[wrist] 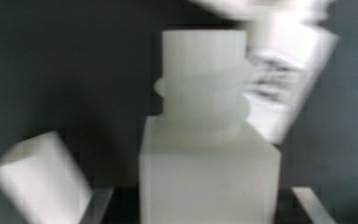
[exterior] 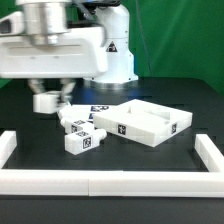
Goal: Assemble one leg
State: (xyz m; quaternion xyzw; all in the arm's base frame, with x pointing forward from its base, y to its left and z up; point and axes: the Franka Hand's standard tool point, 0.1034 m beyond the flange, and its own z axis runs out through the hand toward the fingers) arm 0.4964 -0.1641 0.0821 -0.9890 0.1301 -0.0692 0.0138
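Next, my gripper lets go of the leg on the black table (exterior: 35, 123), between the side bar and the tagged legs.
My gripper (exterior: 50, 92) hangs at the exterior view's left, shut on a leg (exterior: 44, 101), a small white block lifted off the black table. In the wrist view that leg (wrist: 202, 120) stands as a tall white block between my two fingers (wrist: 108, 205), filling the middle of the picture. Two more tagged legs (exterior: 78, 136) lie together on the table just below and to the right of the held one. The large white tray-like piece (exterior: 146, 124) with a raised rim sits in the middle, right of them.
The marker board (exterior: 100, 108) lies flat behind the tray-like piece. White rails edge the table at the front (exterior: 100, 182), left (exterior: 8, 148) and right (exterior: 181, 150). The arm's white base (exterior: 112, 55) stands at the back. A blurred white shape (wrist: 43, 172) shows beside the held leg.
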